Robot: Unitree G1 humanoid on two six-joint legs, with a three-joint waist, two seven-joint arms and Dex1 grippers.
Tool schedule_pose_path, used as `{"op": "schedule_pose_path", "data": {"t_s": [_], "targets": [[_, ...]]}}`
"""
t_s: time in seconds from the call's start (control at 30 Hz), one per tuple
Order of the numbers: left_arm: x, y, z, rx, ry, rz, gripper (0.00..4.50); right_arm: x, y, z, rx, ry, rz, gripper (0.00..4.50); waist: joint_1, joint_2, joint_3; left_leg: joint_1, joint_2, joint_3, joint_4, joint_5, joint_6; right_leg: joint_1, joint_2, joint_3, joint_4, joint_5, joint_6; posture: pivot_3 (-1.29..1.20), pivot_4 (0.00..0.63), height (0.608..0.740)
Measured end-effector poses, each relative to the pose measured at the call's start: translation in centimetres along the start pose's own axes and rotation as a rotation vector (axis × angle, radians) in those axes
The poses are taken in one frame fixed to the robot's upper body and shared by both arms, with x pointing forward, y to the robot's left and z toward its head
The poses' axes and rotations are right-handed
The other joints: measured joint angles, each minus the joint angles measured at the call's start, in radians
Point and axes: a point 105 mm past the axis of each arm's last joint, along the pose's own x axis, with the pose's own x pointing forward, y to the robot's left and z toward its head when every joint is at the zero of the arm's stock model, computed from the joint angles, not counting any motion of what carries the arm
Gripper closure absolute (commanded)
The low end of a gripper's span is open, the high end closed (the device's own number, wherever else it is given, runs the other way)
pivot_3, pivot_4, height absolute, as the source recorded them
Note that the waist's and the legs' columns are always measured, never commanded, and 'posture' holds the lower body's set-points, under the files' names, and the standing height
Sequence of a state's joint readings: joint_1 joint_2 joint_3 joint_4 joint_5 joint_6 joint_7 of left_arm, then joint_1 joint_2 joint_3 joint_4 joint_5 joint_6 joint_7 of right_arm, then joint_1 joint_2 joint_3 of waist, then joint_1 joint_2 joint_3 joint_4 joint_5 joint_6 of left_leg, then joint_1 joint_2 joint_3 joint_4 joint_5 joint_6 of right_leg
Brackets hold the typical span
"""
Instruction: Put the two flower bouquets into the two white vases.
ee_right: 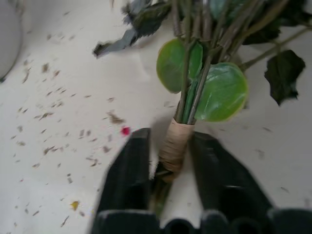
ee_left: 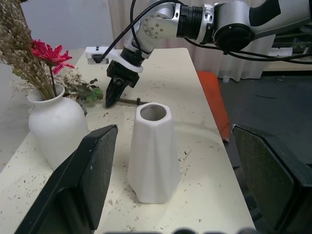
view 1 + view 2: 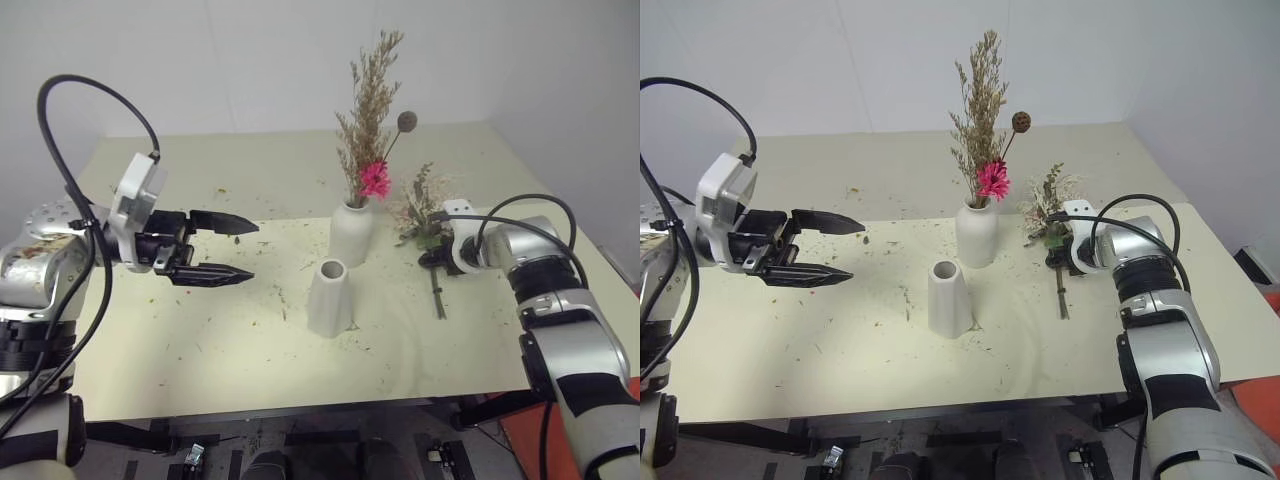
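Note:
My right gripper has the fuller bouquet to place. It will let go of it in the opening of the empty tapering vase (image 3: 332,270).
The thin bouquet (image 3: 365,110) of tan grasses with a magenta daisy stands upright in the rounded white vase (image 3: 352,235) at mid-table. Just in front of it the straight-sided tapering vase (image 3: 330,300) stands empty, its mouth open in the left wrist view (image 2: 153,112). The fuller bouquet (image 3: 425,205) of cream sprigs and green leaves lies on the table to the right of the vases. My right gripper (image 1: 168,141) is shut on its tape-wrapped stem (image 1: 173,146), low at the tabletop. My left gripper (image 3: 235,250) hangs open above the table, left of the vases, pointing toward them.
The cream table (image 3: 200,350) is strewn with small plant bits. Its front edge runs close to me and its right edge lies just past my right arm. An orange object (image 3: 615,410) sits below the table's right corner. A white wall stands behind.

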State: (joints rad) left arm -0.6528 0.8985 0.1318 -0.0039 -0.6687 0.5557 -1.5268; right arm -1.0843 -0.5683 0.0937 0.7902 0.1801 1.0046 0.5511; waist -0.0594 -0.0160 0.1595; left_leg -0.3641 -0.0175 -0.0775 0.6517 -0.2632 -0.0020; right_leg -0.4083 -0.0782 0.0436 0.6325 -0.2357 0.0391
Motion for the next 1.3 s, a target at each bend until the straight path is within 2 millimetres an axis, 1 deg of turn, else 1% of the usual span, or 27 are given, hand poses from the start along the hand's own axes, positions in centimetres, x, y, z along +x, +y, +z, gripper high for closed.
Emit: {"op": "schedule_pose_path", "data": {"t_s": [0.03,0.13,0.23,0.3,0.37,0.4,0.47,0.5,0.57,0.7,0.77,0.87,0.97,1.07,1.17,1.3], "targets": [[0.0,0.0,0.0,0.001,0.0,0.003,0.42,-0.3,-0.4,0.2,0.033,-0.022,-0.009,4.28,0.0,0.0,0.0,0.0,0.0,0.0,0.0,0.0,0.0,0.0,0.0,0.0,0.0,0.0,0.0,0.0,0.15,0.74],[0.0,0.1,0.0,0.001,0.001,0.008,0.42,-1.6,-1.7,1.2,0.146,-0.105,-0.029,4.28,0.001,0.0,0.0,0.0,0.0,0.0,0.0,0.0,0.0,0.0,0.0,0.0,0.0,0.0,0.0,0.0,0.15,0.74],[0.0,0.1,0.0,-0.001,0.0,0.01,0.42,-3.5,-3.0,2.3,0.272,-0.237,-0.032,4.28,0.002,0.0,0.0,-0.001,0.0,0.0,-0.001,0.0,0.0,0.0,0.0,0.0,-0.001,0.0,0.0,0.0,0.15,0.74],[0.0,0.1,0.0,-0.005,0.0,0.01,0.42,-5.2,-3.8,3.2,0.35,-0.377,-0.013,4.28,0.006,0.0,0.0,-0.002,0.0,0.0,-0.001,0.0,0.0,0.0,0.0,0.0,0.0,0.0,0.0,0.0,0.15,0.74],[0.0,0.2,0.0,-0.015,-0.002,0.008,0.42,-7.9,-3.4,4.5,0.418,-0.645,0.09,4.28,0.009,0.0,0.0,-0.002,0.0,0.0,-0.001,0.0,0.0,-0.001,0.0,0.0,0.0,0.0,0.0,0.0,0.15,0.74],[0.0,0.3,0.0,-0.019,-0.004,0.007,0.42,-8.9,-3.0,4.9,0.407,-0.726,0.127,4.28,0.008,0.0,0.0,-0.001,0.001,0.0,-0.001,0.0,0.0,-0.001,0.0,0.0,0.0,0.0,0.0,0.0,0.15,0.74],[0.0,0.2,-0.1,-0.026,-0.001,-0.007,0.42,-11.5,-1.3,5.4,0.296,-0.885,0.194,4.28,0.006,0.001,-0.001,-0.001,0.001,0.0,-0.001,0.0,0.0,-0.001,0.0,0.0,0.001,0.0,0.0,0.0,0.15,0.74],[0.0,0.1,-0.1,-0.029,0.0,-0.017,0.42,-12.4,-0.3,5.6,0.239,-0.936,0.227,4.28,0.004,0.001,-0.001,-0.001,0.0,0.0,-0.001,0.0,0.0,-0.001,0.0,0.0,0.001,0.0,0.0,0.0,0.15,0.74],[0.0,0.1,-0.3,-0.043,0.004,-0.034,0.42,-13.9,2.9,5.8,0.116,-1.014,0.353,4.28,-0.005,0.002,-0.001,0.001,0.001,0.0,-0.001,0.0,0.0,0.0,0.001,0.001,0.002,0.0,0.0,0.0,0.15,0.74],[-0.1,0.1,-0.4,-0.055,0.009,-0.053,0.42,-15.8,9.4,6.1,-0.096,-1.059,0.613,4.28,-0.013,0.002,-0.001,0.004,0.001,0.0,-0.001,0.0,0.0,0.001,0.001,0.001,0.001,0.0,0.0,0.0,0.15,0.74],[-0.3,0.1,-0.3,-0.056,0.014,-0.053,0.42,-16.3,11.8,6.0,-0.173,-1.066,0.695,4.28,-0.011,0.002,-0.001,0.004,0.001,0.0,-0.002,0.0,0.0,0.001,0.002,0.001,0.001,0.0,0.0,0.0,0.15,0.74],[-0.3,0.1,-0.3,-0.057,0.014,-0.053,0.42,-16.2,15.4,5.6,-0.241,-1.062,0.817,4.28,-0.009,0.002,-0.001,0.003,0.001,0.0,-0.001,0.0,0.0,0.001,0.001,0.001,0.003,0.0,0.0,0.0,0.15,0.74],[-0.3,0.1,-0.4,-0.062,0.015,-0.053,0.42,-16.1,17.6,5.4,-0.267,-1.059,0.892,4.28,-0.008,0.002,-0.001,0.003,0.001,0.0,-0.001,0.0,0.0,0.001,0.001,0.0,0.003,0.0,0.0,0.0,0.15,0.74],[-0.3,0.0,-0.5,-0.067,0.018,-0.052,0.42,-15.9,19.1,5.3,-0.29,-1.062,0.938,4.28,-0.007,0.002,-0.001,0.003,0.001,-0.001,-0.001,0.0,0.0,0.001,0.001,0.0,0.002,0.0,0.0,0.0,0.15,0.74],[-0.4,0.0,-0.8,-0.082,0.025,-0.045,0.42,-15.9,19.9,5.3,-0.296,-1.068,0.966,4.28,-0.007,0.002,-0.001,0.003,0.001,-0.001,-0.001,0.0,0.0,0.001,0.001,0.0,0.002,0.0,0.0,0.0,0.15,0.74],[-0.6,-0.1,-0.9,-0.087,0.033,-0.035,0.42,-15.8,20.4,5.6,-0.279,-1.078,0.988,4.28,-0.007,0.002,-0.001,0.003,0.001,-0.001,-0.001,0.0,0.0,0.001,0.001,0.0,0.003,0.0,0.0,0.0,0.15,0.74]]}}
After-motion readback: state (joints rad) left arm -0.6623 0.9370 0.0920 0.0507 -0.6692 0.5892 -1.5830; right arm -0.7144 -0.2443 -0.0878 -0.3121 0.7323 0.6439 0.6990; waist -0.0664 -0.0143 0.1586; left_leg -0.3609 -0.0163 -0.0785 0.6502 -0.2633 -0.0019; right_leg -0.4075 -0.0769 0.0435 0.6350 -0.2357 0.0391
